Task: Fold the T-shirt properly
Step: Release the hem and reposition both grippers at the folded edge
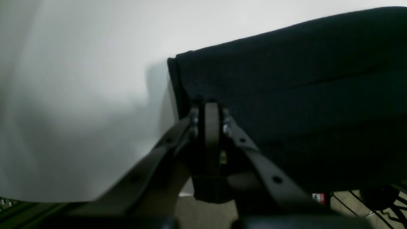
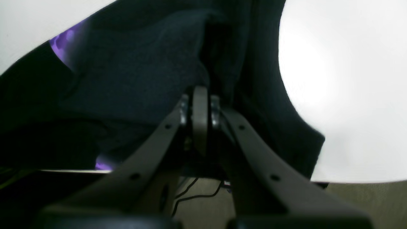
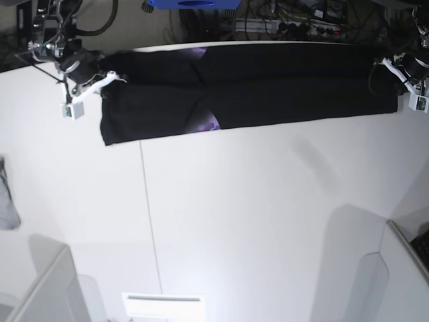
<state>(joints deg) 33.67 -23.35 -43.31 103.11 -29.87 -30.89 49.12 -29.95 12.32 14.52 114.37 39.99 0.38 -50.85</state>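
The black T-shirt hangs over the near edge of the table, on my side. I need to move the T-shirt outward with both grippers before my left gripper takes its end (image 3: 383, 100) and folds it inward.
The black T-shirt (image 3: 281, 87) lies stretched in a long folded band along the table's near edge, on my side, and a bit of purple print (image 3: 208, 123) shows at a fold. My left gripper (image 1: 208, 106) is shut on the band's end corner, where the dark cloth (image 1: 302, 79) spreads off to the right; in the base view this gripper (image 3: 394, 70) is at the far right. At the other end my right gripper (image 2: 200, 92) is pinched shut in bunched black cloth (image 2: 133, 70), with purple print (image 2: 62, 44) peeking out. In the base view it (image 3: 110, 77) is at the far left.
A small grey cloth (image 3: 7, 194) lies at the table's right edge, as seen from my side. A seam (image 3: 149, 215) runs down the white table (image 3: 268, 215). Raised white panels sit at the far left (image 3: 47, 288) and far right (image 3: 402, 268). Cables and a blue object (image 3: 191, 3) lie beyond the near edge.
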